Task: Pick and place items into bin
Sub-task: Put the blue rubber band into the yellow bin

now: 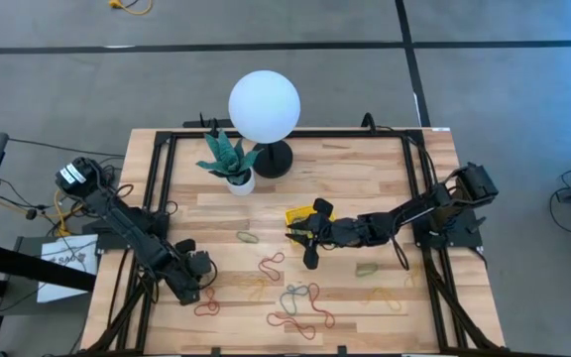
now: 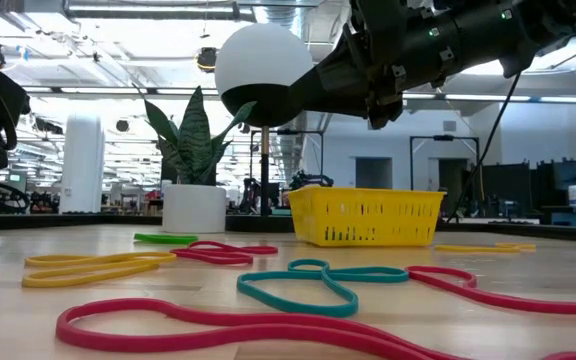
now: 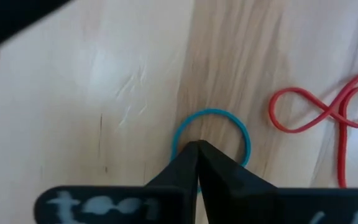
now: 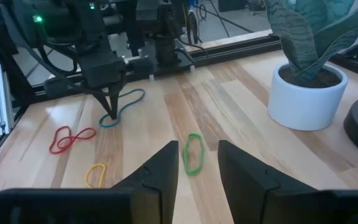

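The left gripper's fingers are shut inside the teal band's end loop, so the robot should open them and pinch the teal band itself [image 3: 211,111] before it lifts the band.
Rubber bands in red, teal, yellow, orange and green lie scattered flat on the wooden table [image 1: 365,169]. The yellow bin [image 1: 298,214] stands near the table's middle, also seen in the low view [image 2: 365,216]. My left gripper [image 3: 197,144] is shut and points steeply down at a teal band [image 3: 211,114] near the left front; the right wrist view shows it too [image 4: 110,116]. My right gripper [image 4: 197,163] hovers open above the bin, holding nothing, with a green band [image 4: 193,152] on the table beyond its fingers. My left gripper comes from above, slanting, and its shut fingertips [image 3: 190,155] stand inside the end loop of the teal band [image 3: 178,138], which lies flat on the table. The fingers hide the band's near arc, so I cannot tell whether the band is pinched.
A white plant pot [image 1: 238,180] and a globe lamp [image 1: 264,106] stand at the back of the table. A red band [image 3: 328,115] lies close to the left gripper. More bands, red [image 1: 271,263], teal [image 1: 295,295] and orange [image 1: 385,296], lie along the front. A black frame [image 1: 157,188] borders the table.
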Action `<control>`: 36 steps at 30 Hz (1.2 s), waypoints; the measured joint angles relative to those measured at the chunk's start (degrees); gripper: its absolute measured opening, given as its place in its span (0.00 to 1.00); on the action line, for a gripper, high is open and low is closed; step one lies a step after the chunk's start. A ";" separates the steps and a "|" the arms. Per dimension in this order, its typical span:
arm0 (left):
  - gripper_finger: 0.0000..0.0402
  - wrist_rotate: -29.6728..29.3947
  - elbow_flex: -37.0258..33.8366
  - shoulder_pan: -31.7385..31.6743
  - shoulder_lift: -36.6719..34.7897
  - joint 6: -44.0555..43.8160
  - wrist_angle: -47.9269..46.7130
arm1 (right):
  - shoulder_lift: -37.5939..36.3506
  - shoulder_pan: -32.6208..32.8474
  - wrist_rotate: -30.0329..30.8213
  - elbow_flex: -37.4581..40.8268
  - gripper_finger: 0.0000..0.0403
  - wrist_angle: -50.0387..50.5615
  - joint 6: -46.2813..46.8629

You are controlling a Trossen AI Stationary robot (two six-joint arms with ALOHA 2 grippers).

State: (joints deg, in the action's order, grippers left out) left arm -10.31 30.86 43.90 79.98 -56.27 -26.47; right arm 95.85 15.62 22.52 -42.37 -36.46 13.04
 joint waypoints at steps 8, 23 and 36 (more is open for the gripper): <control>0.00 -4.05 7.05 -0.31 0.64 -2.49 -10.18 | 0.00 0.00 -0.15 0.00 0.27 0.08 -0.02; 0.28 1.44 6.30 -0.31 5.05 -1.27 -11.24 | 0.02 0.00 -0.16 0.00 0.27 0.45 0.00; 0.02 1.04 7.53 -0.86 6.80 8.55 -8.59 | 0.02 0.00 -0.17 0.00 0.27 0.41 -0.04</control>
State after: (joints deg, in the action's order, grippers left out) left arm -9.27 38.39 43.04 86.78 -47.72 -35.06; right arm 95.88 15.62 22.35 -42.37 -36.05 12.99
